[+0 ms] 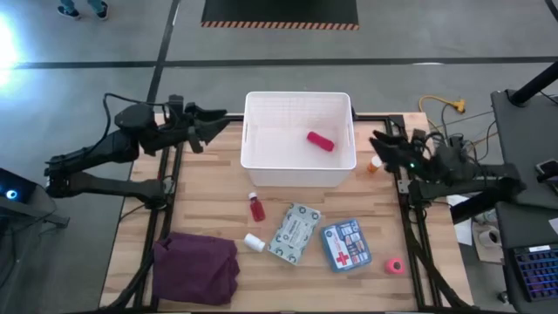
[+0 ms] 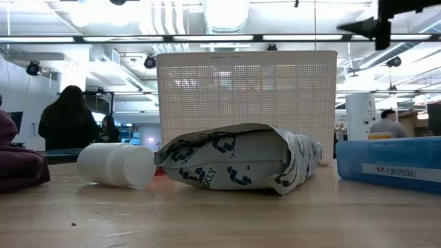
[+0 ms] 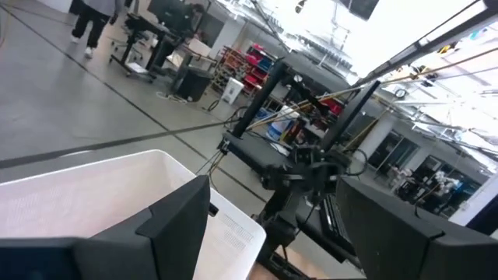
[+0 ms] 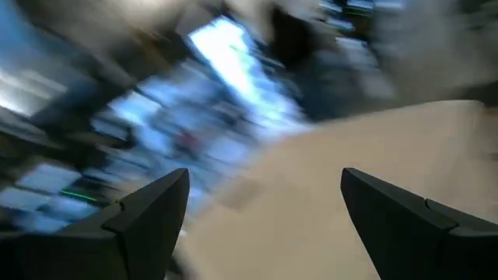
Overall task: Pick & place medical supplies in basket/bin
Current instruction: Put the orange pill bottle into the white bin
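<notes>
The white cap [image 1: 377, 160] of the small orange item beside the white slotted basket will get my right gripper's grip.
The white slotted basket [image 1: 261, 166] [image 2: 247, 103] stands at the table's far middle, and the pink-red tube [image 1: 320, 140] lies on its floor. Nearer me, lying on the table, are the small red bottle [image 1: 256, 208], the small white bottle [image 1: 254, 242] [image 2: 117, 165] on its side, the grey-green packet [image 1: 295, 232] [image 2: 238, 160], the blue first-aid box [image 1: 345, 246] [image 2: 389, 160] and the pink roll [image 1: 395, 266]. My left gripper [image 1: 222, 122] [image 3: 280, 233] hovers open left of the basket [image 3: 117, 194]. My right gripper [image 1: 377, 141] [image 4: 264, 218] hovers open to the basket's right.
A folded maroon cloth [image 1: 196, 269] [image 2: 17, 165] lies at the near left corner. A small orange item [image 1: 375, 164] sits by the table's right edge under my right gripper. Bare wood lies between the basket and the supplies. People stand in the room beyond the table.
</notes>
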`<state>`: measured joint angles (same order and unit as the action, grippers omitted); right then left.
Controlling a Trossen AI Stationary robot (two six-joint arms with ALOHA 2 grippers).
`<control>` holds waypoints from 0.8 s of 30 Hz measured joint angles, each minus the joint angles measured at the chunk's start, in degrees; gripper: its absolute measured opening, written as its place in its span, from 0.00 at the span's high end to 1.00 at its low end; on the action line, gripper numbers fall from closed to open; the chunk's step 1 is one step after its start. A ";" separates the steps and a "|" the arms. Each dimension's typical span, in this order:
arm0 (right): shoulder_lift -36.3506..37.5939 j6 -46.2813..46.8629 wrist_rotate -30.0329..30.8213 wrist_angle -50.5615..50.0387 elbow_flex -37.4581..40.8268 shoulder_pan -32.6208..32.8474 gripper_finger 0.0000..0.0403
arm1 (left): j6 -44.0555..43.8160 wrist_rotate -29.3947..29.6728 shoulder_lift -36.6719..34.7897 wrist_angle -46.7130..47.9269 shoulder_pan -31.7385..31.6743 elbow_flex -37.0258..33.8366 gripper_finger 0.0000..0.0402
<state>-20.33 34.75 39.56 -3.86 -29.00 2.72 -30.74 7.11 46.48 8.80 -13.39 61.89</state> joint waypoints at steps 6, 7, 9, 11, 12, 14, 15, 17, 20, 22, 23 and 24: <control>-13.55 7.15 9.39 -42.46 -20.02 0.00 0.19 | 0.13 0.04 -0.05 -0.02 0.00 -0.06 0.35; -15.75 10.98 8.74 -50.33 -22.68 -0.02 0.19 | 0.15 0.04 0.07 0.03 0.00 -0.12 0.35; -19.64 20.37 8.37 -65.36 -26.80 0.00 0.19 | 0.17 0.03 0.22 0.34 0.00 -0.13 0.35; -22.78 31.57 8.59 -78.48 -29.85 0.00 0.19 | 0.17 0.03 0.30 0.92 0.00 -0.19 0.35; -24.11 37.10 8.04 -83.68 -30.86 0.01 0.19 | 0.17 0.04 0.35 1.00 0.00 -0.22 0.35; -25.82 43.45 4.54 -86.12 -31.40 0.07 0.19 | 0.17 0.04 0.35 1.85 0.00 -0.27 0.35; -25.92 43.08 2.28 -84.59 -30.77 0.06 0.19 | 0.19 0.04 0.36 2.10 0.00 -0.28 0.35; -25.57 41.08 -3.11 -79.72 -28.52 -0.50 0.19 | 0.20 0.04 0.39 2.77 -0.01 -0.28 0.35; -25.42 42.91 -12.59 -78.43 -23.62 -2.85 0.19 | 0.60 0.04 0.38 3.03 -0.02 -0.33 0.35; -25.49 46.28 -17.70 -77.82 -19.47 -4.37 0.19 | 1.68 0.04 0.37 3.02 -0.02 -0.35 0.35; -25.54 47.91 -20.17 -77.40 -17.44 -4.98 0.19 | 2.23 0.04 0.39 3.02 -0.02 -0.35 0.35; -25.75 49.09 -22.14 -76.91 -16.32 -5.44 0.20 | 2.66 0.05 0.45 3.02 -0.02 -0.35 0.35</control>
<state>-46.08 83.84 17.42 -80.77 -45.32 -2.72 -28.08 7.16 46.93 11.81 -13.41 61.54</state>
